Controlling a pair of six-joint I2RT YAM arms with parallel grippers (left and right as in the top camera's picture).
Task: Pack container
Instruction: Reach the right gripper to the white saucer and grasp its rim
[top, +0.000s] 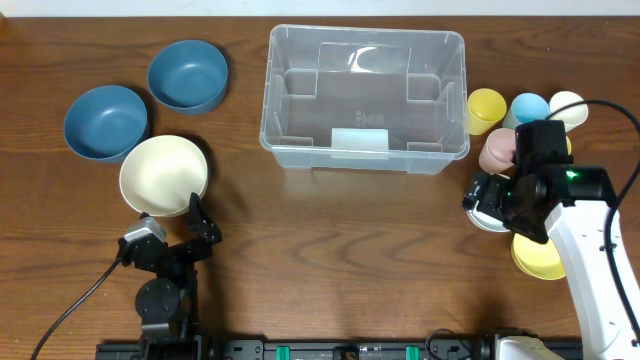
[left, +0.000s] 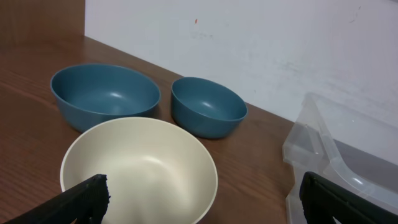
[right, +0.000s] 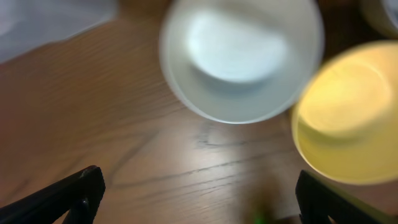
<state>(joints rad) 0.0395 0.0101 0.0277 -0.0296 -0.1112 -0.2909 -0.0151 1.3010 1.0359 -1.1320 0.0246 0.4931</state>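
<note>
Next, my right gripper needs to go to the white bowl's near rim (top: 490, 230) (right: 250, 122), beside the yellow bowl, and close there.
The clear plastic container (top: 275, 100) stands empty at the back middle of the table; its corner shows in the left wrist view (left: 336, 149) and, blurred, in the right wrist view (right: 50, 22). My left gripper (top: 197, 222) is open and empty just in front of a cream bowl (top: 164, 176). In the left wrist view the fingers (left: 202, 202) straddle the cream bowl's (left: 140, 171) near rim without touching it. My right gripper (top: 482, 200) is open and empty above a white bowl (top: 490, 220), which lies ahead of the fingers (right: 199, 196) in the blurred right wrist view (right: 241, 59).
Two blue bowls (top: 105, 122) (top: 187, 75) sit at the back left. A yellow bowl (top: 537, 258) lies by the right arm (right: 348, 121). Yellow (top: 486, 108), blue (top: 529, 106), cream (top: 567, 106) and pink (top: 497, 150) cups stand right of the container.
</note>
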